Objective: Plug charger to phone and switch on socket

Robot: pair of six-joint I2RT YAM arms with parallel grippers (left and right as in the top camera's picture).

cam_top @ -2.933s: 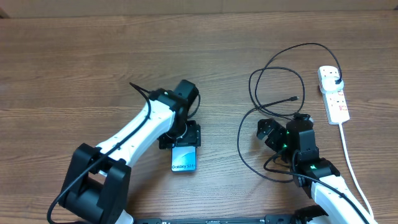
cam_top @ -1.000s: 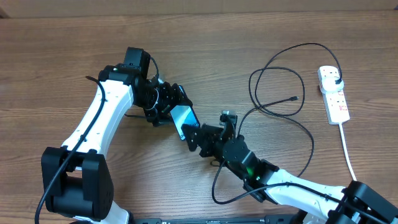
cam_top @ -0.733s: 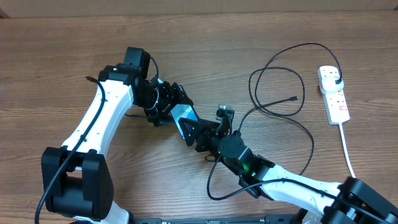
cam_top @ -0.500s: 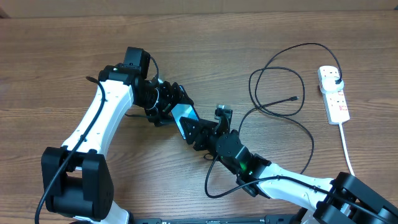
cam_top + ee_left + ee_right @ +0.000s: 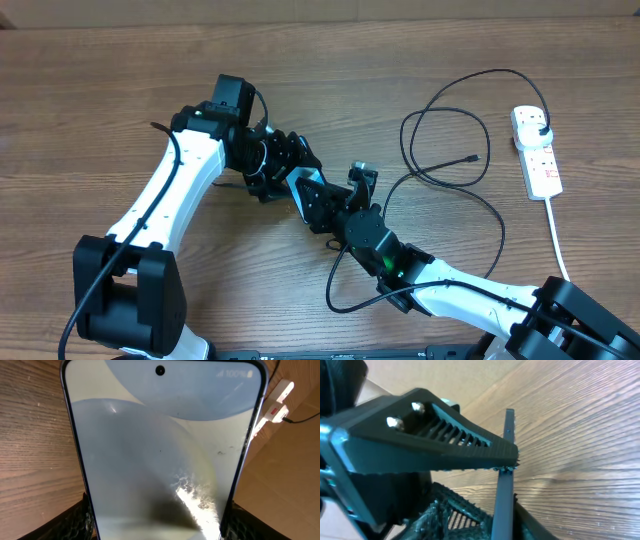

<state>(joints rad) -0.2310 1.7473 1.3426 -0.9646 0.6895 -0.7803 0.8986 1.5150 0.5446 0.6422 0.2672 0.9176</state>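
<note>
The left gripper spans the phone's long edges, so it should back away while the right gripper holds the phone, then pinch the phone's camera end [image 5: 160, 371] across both sides.
The phone [image 5: 302, 184] is held tilted above the table, with my left gripper [image 5: 283, 168] shut on its upper-left end. In the left wrist view its pale screen [image 5: 160, 450] fills the frame, and a black finger [image 5: 75, 521] sits at each lower side. My right gripper [image 5: 320, 206] meets the phone's lower-right end. In the right wrist view the phone shows edge-on [image 5: 504, 475], and the right gripper [image 5: 502, 527] has its pads pressed on both faces. The charger cable [image 5: 405, 140] lies in loops at the right. Its connector tip [image 5: 470, 159] lies free on the wood. The socket [image 5: 537, 152] lies at the far right with a white plug [image 5: 541, 128] in it.
A white cord [image 5: 562, 245] runs from the socket toward the front right edge. A black cable loop [image 5: 345, 290] trails beside my right arm. The left gripper's finger [image 5: 420, 445] crowds the right wrist view. Bare wooden table [image 5: 90, 110] lies at the left and back.
My right arm has slid up and left to the phone and its jaws have narrowed onto it. The left arm has shifted slightly right, still holding the phone.
</note>
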